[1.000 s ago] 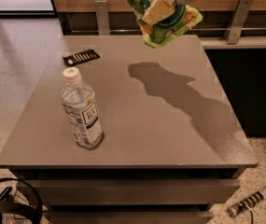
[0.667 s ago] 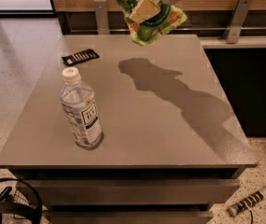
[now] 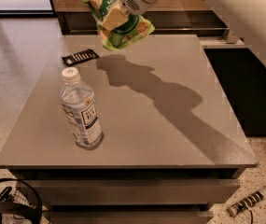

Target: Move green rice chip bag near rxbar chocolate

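Next, my gripper lets go of the green rice chip bag on the grey table (image 3: pixel 119 57), beside the end of the rxbar chocolate that is nearest my arm. The bag now hangs above the table's far part.
The green rice chip bag (image 3: pixel 123 29) hangs in the air above the far part of the grey table (image 3: pixel 170 125), held by my gripper (image 3: pixel 115 17), which is shut on its middle. The bag's shadow falls on the table just below it. The rxbar chocolate (image 3: pixel 80 56), a small flat black wrapper with white lettering, lies at the table's far left edge, a short way down and left of the bag.
A clear water bottle (image 3: pixel 80 111) with a white cap stands upright at the front left of the table. My white arm (image 3: pixel 226 8) reaches in from the upper right. Cables lie on the floor at the lower left (image 3: pixel 6 204) and lower right (image 3: pixel 249 202).
My gripper has carried the bag to the left, toward the rxbar chocolate; its shadow has shifted left with it. The bottle and bar have not moved.
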### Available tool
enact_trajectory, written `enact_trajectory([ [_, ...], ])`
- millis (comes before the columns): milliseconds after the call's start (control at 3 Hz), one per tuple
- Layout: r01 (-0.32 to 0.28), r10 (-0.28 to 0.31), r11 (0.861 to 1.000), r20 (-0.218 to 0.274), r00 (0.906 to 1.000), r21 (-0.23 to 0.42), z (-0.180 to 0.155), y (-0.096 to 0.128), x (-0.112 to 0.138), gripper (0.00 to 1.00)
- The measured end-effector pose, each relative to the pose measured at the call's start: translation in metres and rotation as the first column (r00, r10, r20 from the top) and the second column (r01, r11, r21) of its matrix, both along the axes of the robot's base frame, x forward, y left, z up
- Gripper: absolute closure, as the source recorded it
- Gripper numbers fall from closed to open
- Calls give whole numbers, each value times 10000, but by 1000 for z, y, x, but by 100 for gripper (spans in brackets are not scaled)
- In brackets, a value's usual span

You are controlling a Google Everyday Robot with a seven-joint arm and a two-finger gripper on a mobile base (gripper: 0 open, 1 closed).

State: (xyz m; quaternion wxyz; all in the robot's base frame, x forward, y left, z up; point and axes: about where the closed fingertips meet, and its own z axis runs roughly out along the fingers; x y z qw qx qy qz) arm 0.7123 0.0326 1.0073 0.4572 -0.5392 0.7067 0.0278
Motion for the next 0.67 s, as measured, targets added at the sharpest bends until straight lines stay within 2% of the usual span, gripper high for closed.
enact_trajectory([
  [333,226,-200,9992,-733,9971,342,-28,19,25,100],
  [667,574,-470,9960,-1449,9883,688,-58,21,52,100],
])
